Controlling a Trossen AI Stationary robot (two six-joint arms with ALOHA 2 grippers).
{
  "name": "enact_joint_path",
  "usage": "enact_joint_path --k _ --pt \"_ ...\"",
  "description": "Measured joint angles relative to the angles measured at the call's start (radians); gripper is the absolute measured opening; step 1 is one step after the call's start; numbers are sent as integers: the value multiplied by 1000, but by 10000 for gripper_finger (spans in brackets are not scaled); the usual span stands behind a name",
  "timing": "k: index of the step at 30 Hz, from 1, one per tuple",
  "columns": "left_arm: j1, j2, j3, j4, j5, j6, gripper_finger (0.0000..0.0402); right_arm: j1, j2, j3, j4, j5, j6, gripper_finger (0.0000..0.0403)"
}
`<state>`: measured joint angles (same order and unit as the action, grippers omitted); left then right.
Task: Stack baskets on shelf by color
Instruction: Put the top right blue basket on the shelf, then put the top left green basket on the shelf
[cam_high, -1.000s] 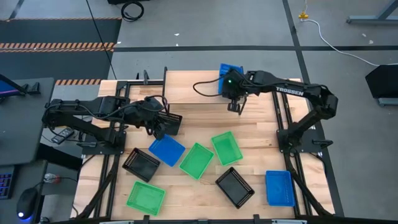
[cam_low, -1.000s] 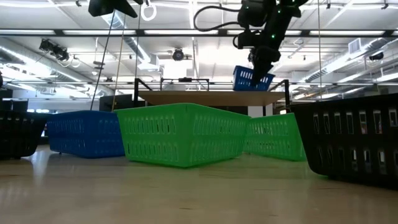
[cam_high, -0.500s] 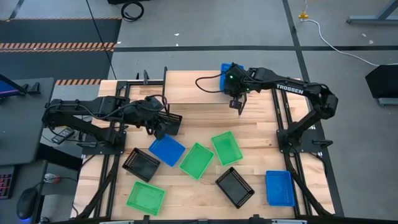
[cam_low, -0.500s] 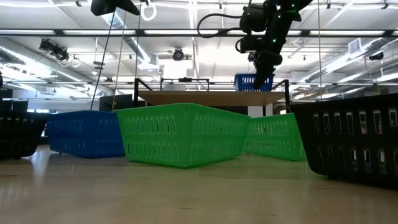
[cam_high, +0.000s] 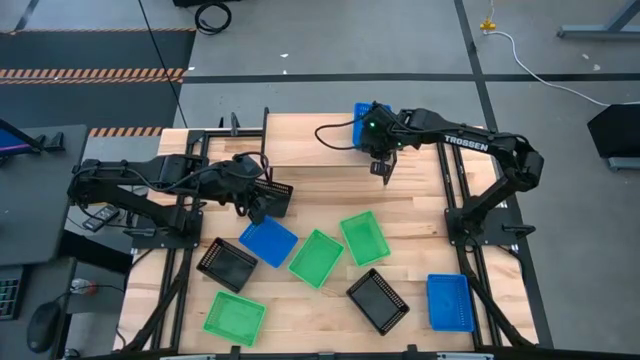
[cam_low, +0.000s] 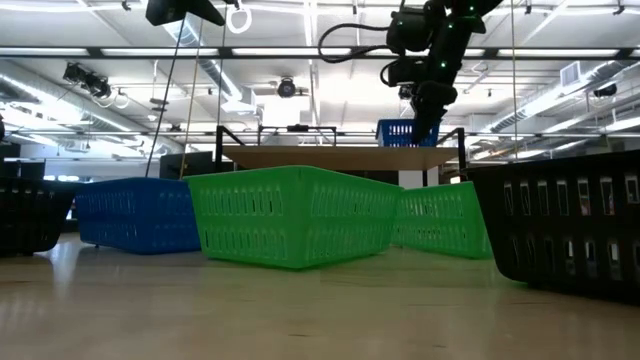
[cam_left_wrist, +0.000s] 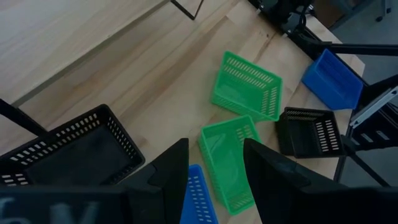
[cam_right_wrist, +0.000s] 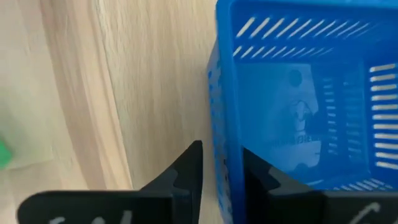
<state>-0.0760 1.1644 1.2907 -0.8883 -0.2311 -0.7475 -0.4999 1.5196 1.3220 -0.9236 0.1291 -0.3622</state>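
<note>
The near short side (cam_high: 304, 278) (cam_left_wrist: 242, 206) of the green basket between the blue basket and another green basket should be gripped next by my left gripper.
A blue basket (cam_high: 366, 112) (cam_low: 408, 131) sits level by its bottom on the shelf (cam_high: 300, 150) (cam_low: 330, 157), toward the shelf's right end. My right gripper (cam_high: 374, 128) (cam_right_wrist: 222, 152) is over it, fingers apart on either side of one wall. My left gripper (cam_high: 252, 205) (cam_left_wrist: 214, 146) hangs open above the table's left half, nothing between its fingers. A black basket (cam_left_wrist: 68, 152) (cam_high: 278, 197) lies just beside and below it; no touch shows. My right gripper comes slanting down from above. One finger (cam_right_wrist: 264, 177) stands inside the blue basket and the other (cam_right_wrist: 186, 168) outside the wall that faces the table's near edge (cam_right_wrist: 224, 124). I cannot tell whether either finger touches that wall. The basket rests on the shelf top.
Several more baskets lie on the table in front of the shelf, blue (cam_high: 268, 242), green (cam_high: 317, 257) (cam_high: 363, 237) and black (cam_high: 378, 300) (cam_high: 226, 264). Bare shelf top stretches to the blue basket's left.
The blue basket hung tilted at my right gripper, over the shelf's right end. It has come down level onto the shelf top and has stayed there for the last half second.
</note>
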Motion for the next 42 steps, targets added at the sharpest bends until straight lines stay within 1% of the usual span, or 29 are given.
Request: enact_joint_path --k 6,13,16,20,24,26,28,30,32,34,36,38,40,42 --pt "0 0 0 1 0 -9 160 0 0 0 -35 0 7 79" --pt "0 0 0 1 0 -30 160 10 -21 0 -67 -25 78 79" --pt "0 0 0 1 0 -34 160 25 -56 0 -56 -27 85 79" --pt "0 0 0 17 -3 -41 160 47 -132 0 -29 -39 156 84" --pt "0 14 0 104 -60 -45 156 72 -208 0 -20 -72 262 102" --pt "0 24 0 156 -76 -44 149 96 -246 0 -20 -80 319 116" --pt "0 46 2 250 -83 -22 141 126 -284 0 -20 -96 363 131" --pt "0 73 0 292 -82 18 134 165 -323 0 -20 -130 401 146" --pt "0 102 1 378 -77 59 127 206 -356 0 -28 -170 433 160" --pt "-1 130 0 390 -79 92 123 256 -377 0 -40 -230 457 170" --pt "-1 157 1 427 -73 126 120 298 -390 0 -73 -255 480 176" --pt "-1 182 0 426 -30 163 119 350 -394 0 -106 -254 518 177" --pt "-3 207 0 438 28 190 120 392 -383 0 -147 -249 526 176" --pt "-16 230 0 431 89 218 123 441 -376 -10 -150 -246 526 176"
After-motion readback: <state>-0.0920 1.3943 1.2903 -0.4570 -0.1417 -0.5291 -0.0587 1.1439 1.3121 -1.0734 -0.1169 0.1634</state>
